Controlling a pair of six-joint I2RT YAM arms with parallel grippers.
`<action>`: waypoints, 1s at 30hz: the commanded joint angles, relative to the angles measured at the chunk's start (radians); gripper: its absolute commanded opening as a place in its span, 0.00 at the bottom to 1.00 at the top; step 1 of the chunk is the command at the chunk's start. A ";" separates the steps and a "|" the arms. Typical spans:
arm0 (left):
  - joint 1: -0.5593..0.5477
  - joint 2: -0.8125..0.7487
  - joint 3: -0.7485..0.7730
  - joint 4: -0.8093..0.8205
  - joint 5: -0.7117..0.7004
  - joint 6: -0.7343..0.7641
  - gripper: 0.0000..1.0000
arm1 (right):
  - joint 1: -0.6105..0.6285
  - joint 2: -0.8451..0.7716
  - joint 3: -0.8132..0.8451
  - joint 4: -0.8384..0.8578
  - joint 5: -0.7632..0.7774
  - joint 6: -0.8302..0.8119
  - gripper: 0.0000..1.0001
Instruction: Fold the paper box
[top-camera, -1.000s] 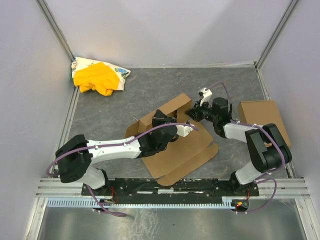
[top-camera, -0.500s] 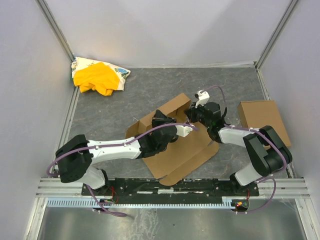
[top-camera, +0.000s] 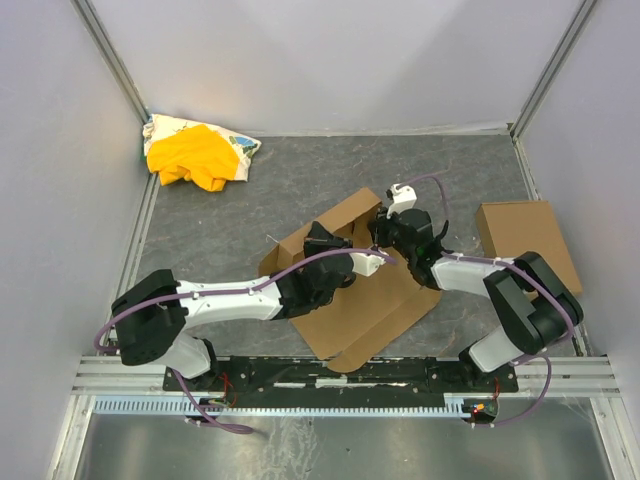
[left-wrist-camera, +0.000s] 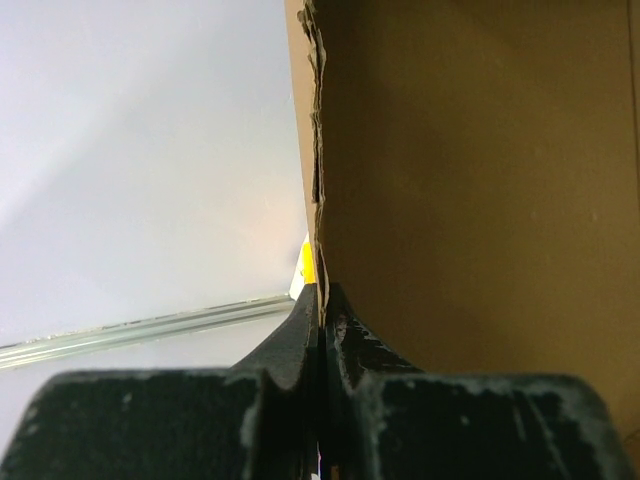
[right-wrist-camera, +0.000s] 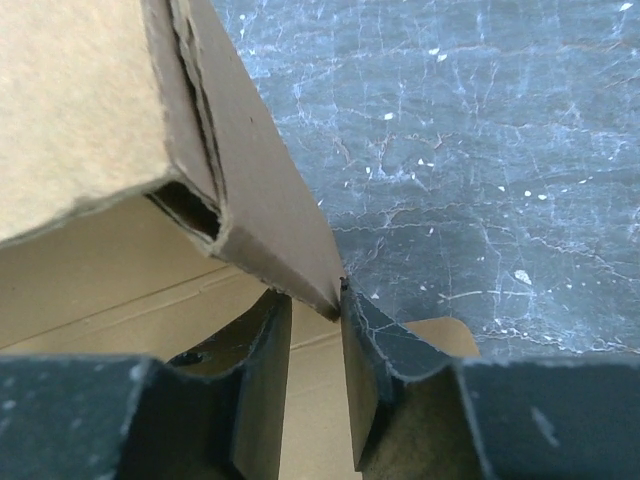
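Note:
My right gripper should pinch that side's corner (top-camera: 374, 201) of the paper box, which lies crooked with its raised side slanting, and swing the box straight before folding its ends.
The paper box (top-camera: 365, 300) lies partly folded mid-table, with one long wall raised at its far side. My left gripper (top-camera: 322, 238) is shut on the thin edge of a raised cardboard wall; in the left wrist view the jaws (left-wrist-camera: 320, 292) pinch that edge and the wall (left-wrist-camera: 470, 180) fills the right side. My right gripper (top-camera: 381, 228) is at the right end of the raised wall. In the right wrist view its jaws (right-wrist-camera: 315, 302) stand apart, with the corner of the doubled-over wall (right-wrist-camera: 250, 200) between the fingertips, touching the right finger (right-wrist-camera: 365, 330).
A smaller flat cardboard rectangle (top-camera: 525, 240) lies at the right edge. A yellow cloth bundle (top-camera: 195, 155) sits in the far left corner. White walls enclose the dark grey table (right-wrist-camera: 480, 150) on three sides.
My right gripper has moved slightly left, staying at the right end of the raised wall. The left gripper keeps its hold; the box has shifted slightly.

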 joint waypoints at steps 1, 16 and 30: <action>-0.008 -0.004 -0.006 0.045 0.013 0.013 0.03 | 0.004 0.049 0.031 0.038 -0.061 -0.010 0.35; -0.008 -0.009 -0.013 0.052 0.013 0.007 0.03 | 0.020 0.161 0.054 0.152 -0.084 0.035 0.22; -0.009 -0.008 -0.019 0.058 -0.014 0.011 0.12 | 0.176 0.090 0.115 -0.127 0.387 0.154 0.02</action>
